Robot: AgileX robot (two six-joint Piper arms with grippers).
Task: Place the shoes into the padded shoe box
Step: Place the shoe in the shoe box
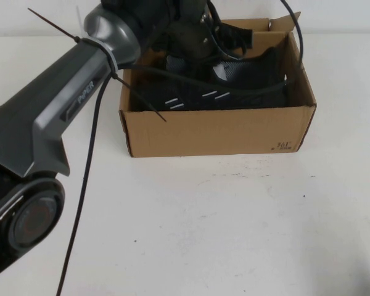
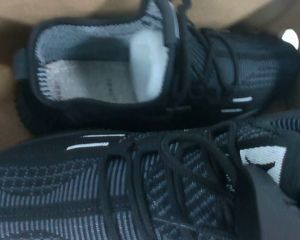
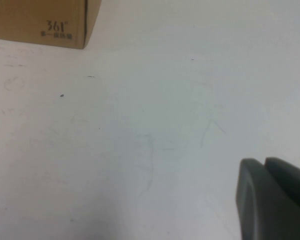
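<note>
My left gripper is going to let go of the nearer shoe between the farther shoe and the box's front side (image 1: 219,98) (image 2: 185,157).
The brown cardboard shoe box (image 1: 216,132) stands at the back middle of the white table. One black knit sneaker lies inside it, and my left gripper holds the other, lowering it in by its side. The nearer shoe (image 1: 191,97) shows white dash marks; the farther shoe (image 1: 262,68) lies behind it. My left gripper (image 1: 194,38) reaches down into the box over the shoes. In the left wrist view the far shoe (image 2: 155,70) shows its grey lining and the near shoe (image 2: 115,195) fills the foreground. My right gripper (image 3: 265,164) is shut and empty, low over bare table, out of the high view.
The left arm (image 1: 68,105) and its cables cross the table's left side and the box's left end. A corner of the box (image 3: 40,22) with dark print shows in the right wrist view. White table (image 1: 234,228) lies in front of the box.
</note>
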